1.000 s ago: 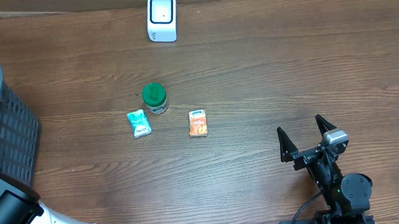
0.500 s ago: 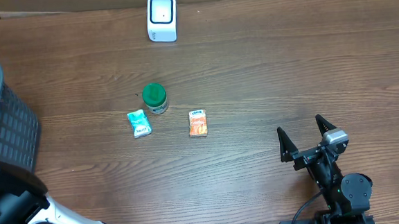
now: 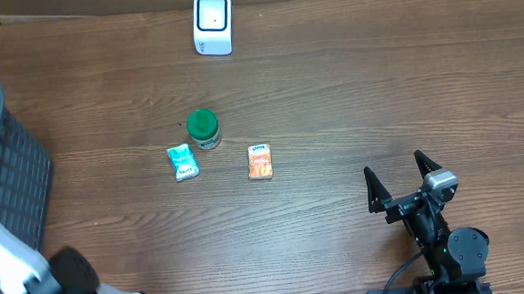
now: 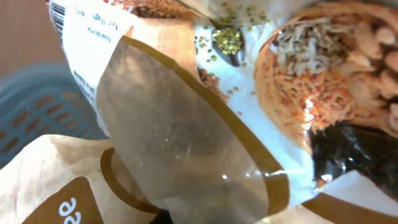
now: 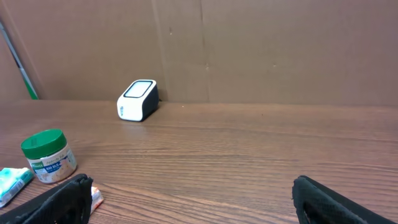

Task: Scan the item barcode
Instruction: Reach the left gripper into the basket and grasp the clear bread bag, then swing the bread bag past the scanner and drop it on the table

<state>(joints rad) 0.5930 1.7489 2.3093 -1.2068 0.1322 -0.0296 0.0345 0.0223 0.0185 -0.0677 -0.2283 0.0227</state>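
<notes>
My left gripper will set the food bag down on the table (image 3: 295,133) next to the orange packet, partly covering the packet.
A food bag (image 4: 205,106) with a clear window and pictures of grains fills the left wrist view, tilted and very close. A white label with a barcode (image 4: 57,14) shows at its top left corner. My left gripper is shut on the bag's lower edge, its fingers hidden behind the film. Overhead, the left arm (image 3: 65,278) sits in the bottom left corner beside something white (image 3: 0,259). The white scanner (image 3: 212,23) stands at the table's far edge, also visible as the scanner (image 5: 137,99). My right gripper (image 3: 395,168) rests open at the near right, nothing between its fingers (image 5: 339,199).
A dark mesh basket (image 3: 3,163) stands at the left edge, showing as the basket (image 4: 37,106) behind the bag. Mid-table lie a green-lidded jar (image 3: 203,129), a teal packet (image 3: 183,162) and an orange packet (image 3: 260,161). A cardboard wall (image 5: 249,43) backs the table.
The left arm has shifted in the bottom left corner, and a white shape has come up along the left edge by the basket. The right arm and the table items have not moved.
</notes>
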